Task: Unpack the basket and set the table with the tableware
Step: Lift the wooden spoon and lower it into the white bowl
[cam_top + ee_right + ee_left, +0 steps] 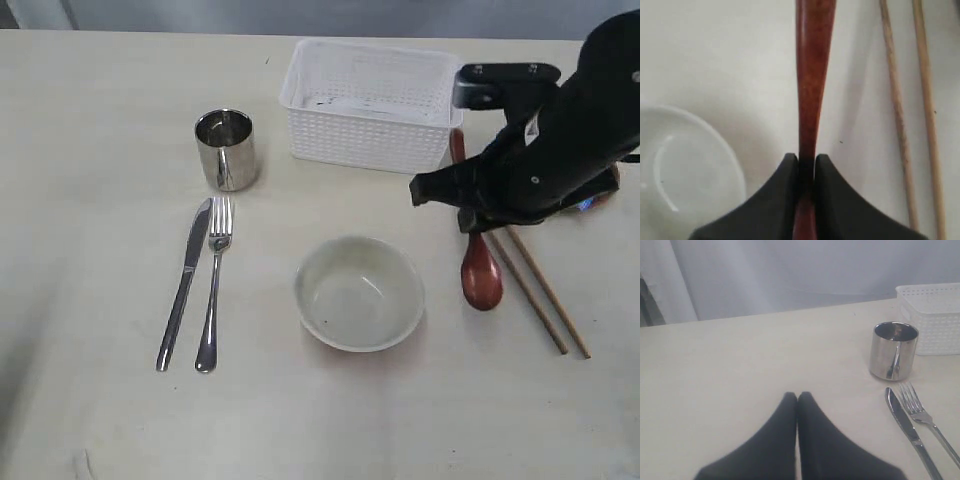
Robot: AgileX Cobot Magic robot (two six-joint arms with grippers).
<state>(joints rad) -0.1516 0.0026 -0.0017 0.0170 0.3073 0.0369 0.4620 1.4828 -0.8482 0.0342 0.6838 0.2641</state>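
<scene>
The robot's right gripper will put the wooden spoon down in the white bowl (342, 266), with the spoon's handle over the rim on the basket side.
The white lattice basket (365, 140) stands at the back of the table (100, 120). A steel cup (226, 150), knife (185, 285) and fork (213, 290) lie left of the white bowl (410, 300). Right of the bowl lie the reddish-brown wooden spoon (481, 272) and the chopsticks (545, 290). My right gripper (806, 159) is shut on the spoon's handle (812, 75), with the chopsticks (897, 110) to one side and the bowl (690, 170) to the other. My left gripper (797, 395) is shut and empty over bare table, short of the cup (893, 351) and knife (905, 425).
The black right arm (560, 140) covers the table's back right corner beside the basket. A small patch of blue and orange (590, 204) shows behind it. The fork (925, 415) and basket (935, 325) lie beyond the left gripper.
</scene>
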